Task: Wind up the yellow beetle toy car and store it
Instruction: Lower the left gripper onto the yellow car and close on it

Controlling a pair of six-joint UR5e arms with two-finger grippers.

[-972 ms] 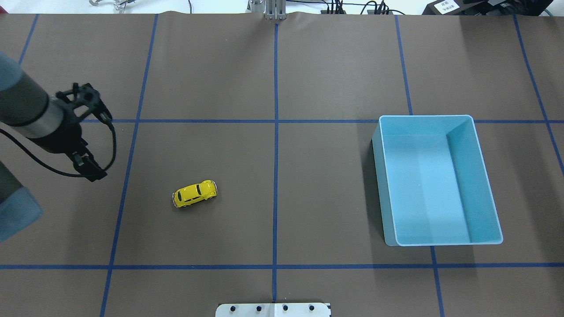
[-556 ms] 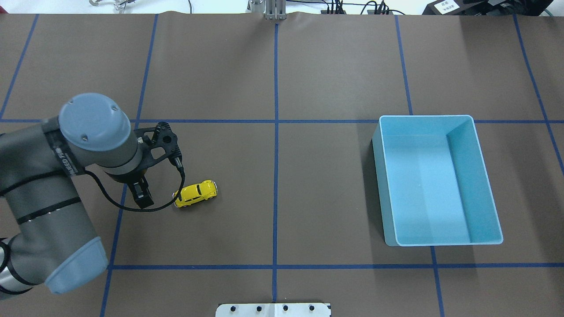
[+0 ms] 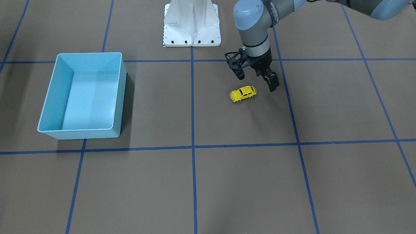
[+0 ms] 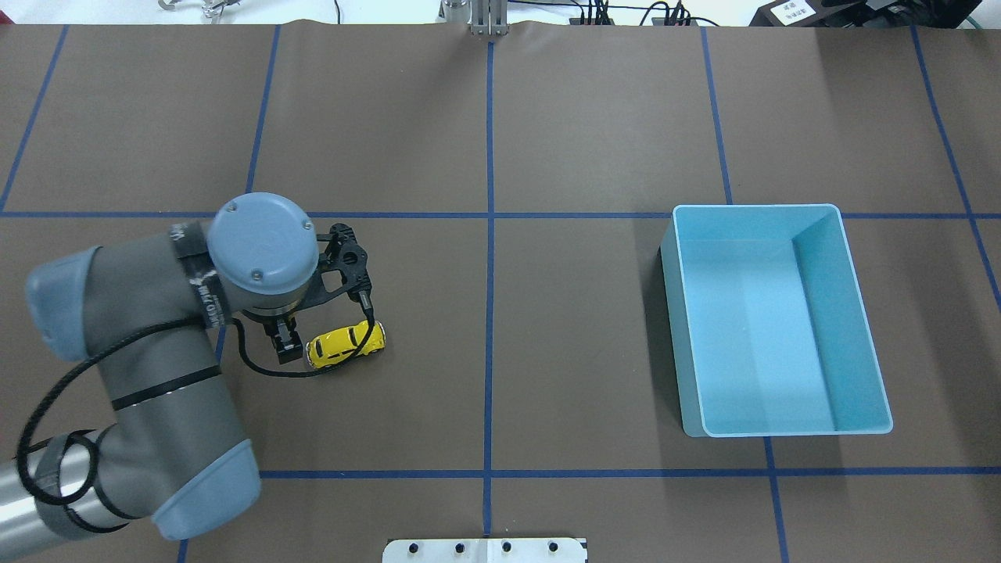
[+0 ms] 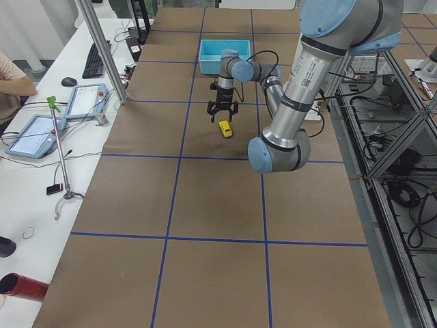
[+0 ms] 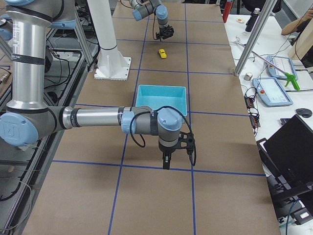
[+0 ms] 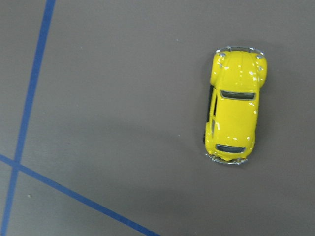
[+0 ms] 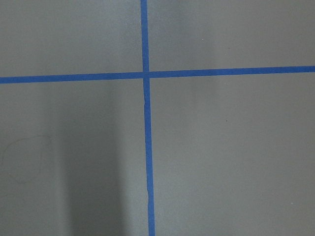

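Next, I close my left gripper on the sides of the yellow beetle toy car's front half [image 3: 239,94] [image 7: 237,88], near its windshield, and leave its bumper clear.
The yellow beetle toy car [image 4: 346,344] stands on its wheels on the brown table, left of centre. It also shows in the front view [image 3: 243,93] and fills the right part of the left wrist view [image 7: 235,118]. My left gripper [image 4: 281,335] hangs just left of the car, above the table, apart from it and open; one black finger [image 3: 273,83] shows beside the car. My right gripper [image 6: 166,161] shows only in the exterior right view, on the near side of the bin; I cannot tell if it is open or shut.
The light blue bin [image 4: 821,313] stands on the table's right side, far from the car, with nothing showing in it; it also shows in the front view [image 3: 121,97]. Blue tape lines grid the brown table. The white robot base [image 3: 191,22] is at the table's edge.
My left arm has swept in from the table's left edge toward the car and now hangs right beside it. The car and the bin have not moved.
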